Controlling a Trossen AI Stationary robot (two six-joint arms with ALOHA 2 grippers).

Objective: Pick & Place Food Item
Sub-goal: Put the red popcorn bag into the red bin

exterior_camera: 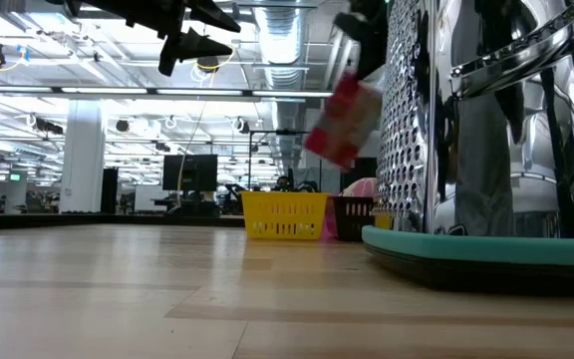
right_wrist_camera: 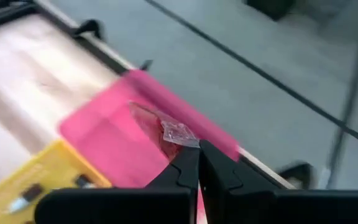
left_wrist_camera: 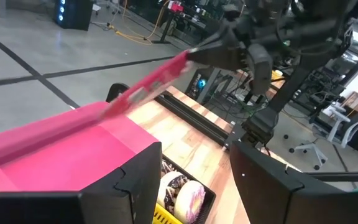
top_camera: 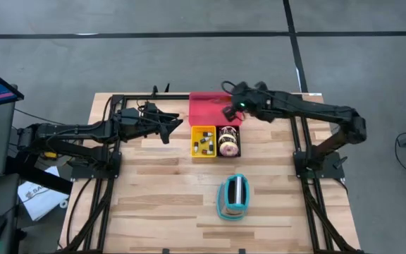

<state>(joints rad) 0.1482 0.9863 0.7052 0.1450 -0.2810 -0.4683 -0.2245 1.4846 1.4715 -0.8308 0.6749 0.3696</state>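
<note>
Next, my right gripper lets go of the red food packet on the middle of the pink bin's bottom (top_camera: 216, 113) (right_wrist_camera: 152, 153), behind the baskets.
A flat red food packet (exterior_camera: 345, 122) hangs in the air over the pink bin (top_camera: 206, 106) at the table's far edge. My right gripper (right_wrist_camera: 199, 155) is shut on it. The left wrist view shows the packet (left_wrist_camera: 157, 81) edge-on, slanting above the bin (left_wrist_camera: 73, 149). My left gripper (top_camera: 166, 127) stands open just left of the bin and the baskets, with nothing between its fingers (left_wrist_camera: 132, 180). My right gripper pinches the packet's crinkled clear end seam (right_wrist_camera: 178, 133) between its two fingers. The fingers slant down at it from the table's right side. The packet is lifted clear of the bin and hangs tilted below the fingers.
In front of the pink bin stand a yellow basket (top_camera: 203, 141) of small items and a dark basket (top_camera: 229, 141) of donuts. A teal-based metal box grater (top_camera: 233, 196) stands nearer the table's front, and it fills the right side of the low view.
</note>
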